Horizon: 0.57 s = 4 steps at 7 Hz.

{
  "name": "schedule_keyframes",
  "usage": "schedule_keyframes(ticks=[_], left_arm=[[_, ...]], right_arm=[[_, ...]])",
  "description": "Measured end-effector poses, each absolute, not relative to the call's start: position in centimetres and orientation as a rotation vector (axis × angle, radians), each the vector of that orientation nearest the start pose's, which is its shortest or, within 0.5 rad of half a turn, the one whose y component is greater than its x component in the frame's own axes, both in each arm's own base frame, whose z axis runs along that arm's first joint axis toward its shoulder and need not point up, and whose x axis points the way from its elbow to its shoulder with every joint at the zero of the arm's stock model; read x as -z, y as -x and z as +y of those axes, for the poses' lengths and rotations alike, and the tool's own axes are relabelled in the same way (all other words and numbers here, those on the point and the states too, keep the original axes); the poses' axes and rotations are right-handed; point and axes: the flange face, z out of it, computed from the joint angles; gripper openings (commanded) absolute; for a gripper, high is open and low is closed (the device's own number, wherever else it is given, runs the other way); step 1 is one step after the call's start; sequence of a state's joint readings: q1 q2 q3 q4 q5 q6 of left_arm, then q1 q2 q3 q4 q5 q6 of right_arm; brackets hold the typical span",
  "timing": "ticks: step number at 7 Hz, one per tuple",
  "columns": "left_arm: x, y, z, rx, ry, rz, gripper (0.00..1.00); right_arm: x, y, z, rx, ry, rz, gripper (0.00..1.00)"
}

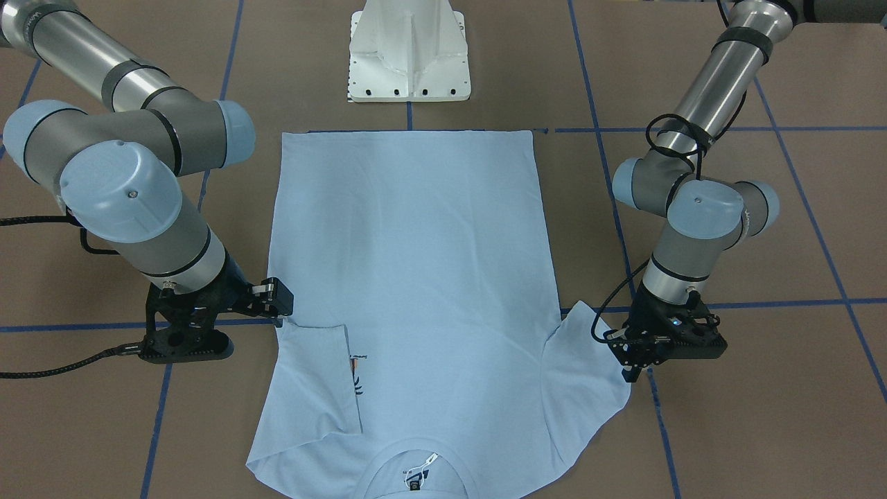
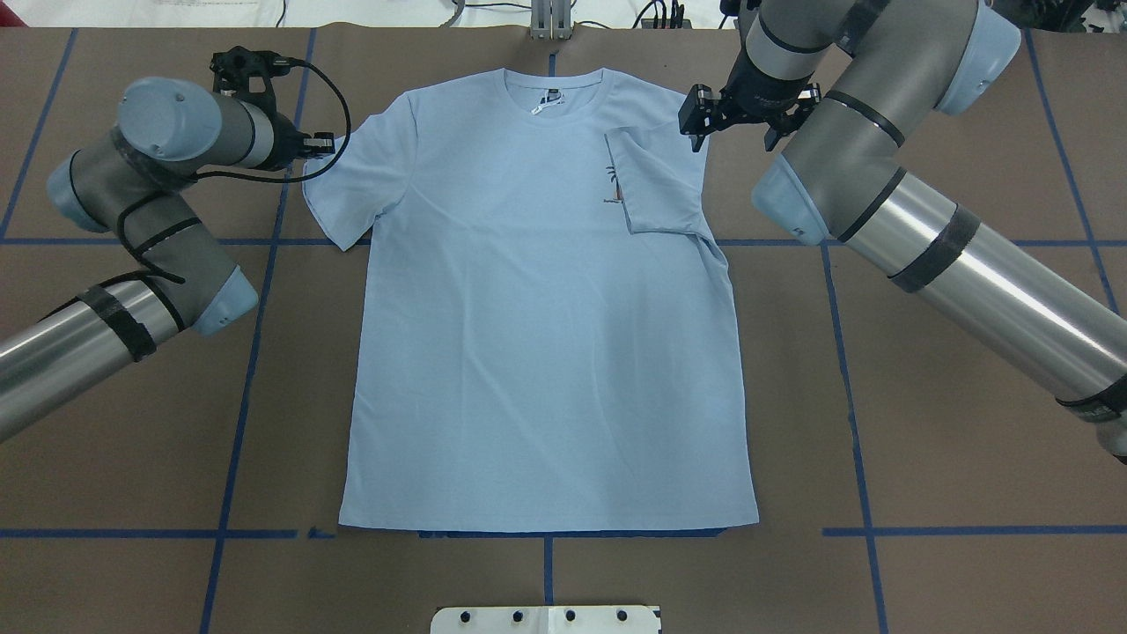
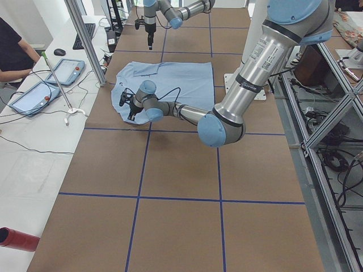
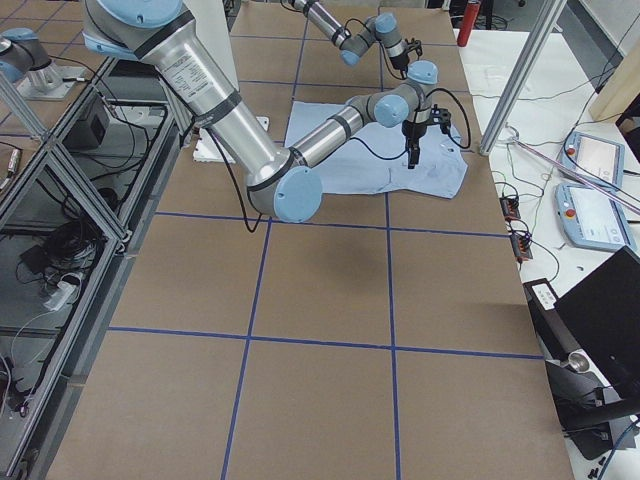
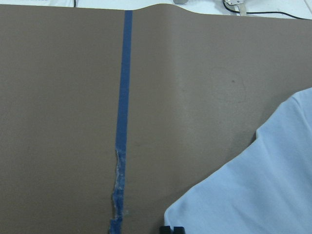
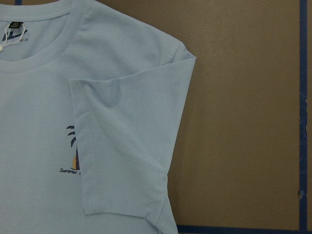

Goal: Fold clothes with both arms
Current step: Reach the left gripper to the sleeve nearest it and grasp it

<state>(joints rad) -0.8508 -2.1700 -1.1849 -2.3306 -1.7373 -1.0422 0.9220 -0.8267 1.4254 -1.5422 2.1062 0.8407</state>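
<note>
Next, my left gripper lets go of the spread sleeve's hem on the T-shirt's chest [image 1: 450, 395] near the collar, facing the folded sleeve.
The light blue T-shirt [image 2: 537, 335] lies flat on the brown table, collar [image 2: 555, 92] at the far edge. One sleeve [image 2: 656, 185] is folded inward over the chest and half covers the palm-tree print [image 6: 73, 156]. My right gripper [image 2: 696, 114] hovers just above that shoulder, open, holding nothing; its fingers do not show in the right wrist view. The other sleeve [image 2: 352, 185] lies spread out. My left gripper [image 2: 327, 141] is at its outer hem, fingertips [image 5: 171, 229] pressed together on the fabric edge.
The white pedestal [image 1: 410, 52] stands beyond the shirt's bottom hem. Blue tape lines [image 2: 255, 352] cross the table. In the exterior left view a person [image 3: 14, 51] sits by tablets [image 3: 34, 96] past the table's left edge, and a red cylinder [image 3: 17, 239] lies at the near corner.
</note>
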Motion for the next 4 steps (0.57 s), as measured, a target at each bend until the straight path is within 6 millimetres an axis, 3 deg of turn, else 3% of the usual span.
schedule_keyframes(ticks=[1,3,4], left_arm=[[-36.4,-43.9,-64.6,0.232,-0.459,0.846,0.00],[-28.0,-51.2,-63.3,0.290,-0.364,0.877,0.00],[-25.5,-53.8,-63.9,0.310,-0.342,0.877,0.00]], right_arm=[[-26.6,38.3,-64.2,-0.014,-0.098,-0.793,1.00],[-27.3,38.3,-64.1,-0.014,-0.099,-0.793,1.00],[-27.9,38.3,-64.1,-0.016,-0.098,-0.791,1.00]])
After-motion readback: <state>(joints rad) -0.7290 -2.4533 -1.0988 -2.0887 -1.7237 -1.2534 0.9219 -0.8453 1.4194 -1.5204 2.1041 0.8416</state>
